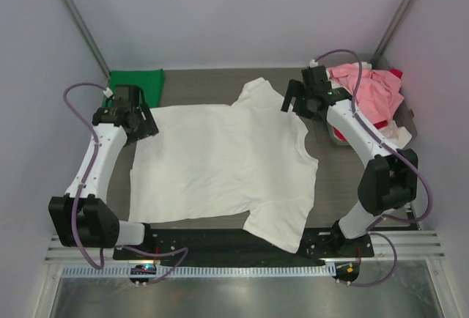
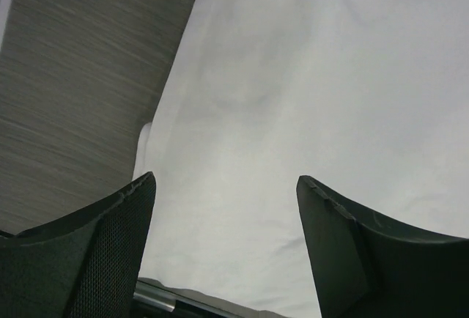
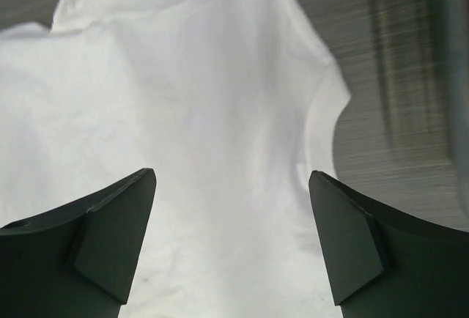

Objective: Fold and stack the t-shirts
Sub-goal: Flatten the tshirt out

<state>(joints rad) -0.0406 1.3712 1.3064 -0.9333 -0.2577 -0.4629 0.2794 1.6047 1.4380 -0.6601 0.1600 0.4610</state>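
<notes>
The white t-shirt's near hem corner [image 1: 133, 219] [image 2: 145, 274], close to the black rail, is the spot my left gripper will go to next and then close on.
A large white t-shirt [image 1: 220, 160] lies spread flat on the table, plain face up, one sleeve at the far middle and one hanging over the near edge. My left gripper [image 1: 141, 124] is open above the shirt's left hem corner [image 2: 293, 113]. My right gripper [image 1: 295, 104] is open above the far sleeve and shoulder [image 3: 198, 113]. Both hold nothing. A green t-shirt [image 1: 138, 82] lies at the far left. A pile of pink, red and white t-shirts [image 1: 370, 92] sits at the far right.
The pile at the far right rests in a grey tray [image 1: 338, 136]. Bare wood-grain table [image 2: 80, 76] shows left of the shirt. White walls and metal posts close in the table. A black rail [image 1: 220, 243] runs along the near edge.
</notes>
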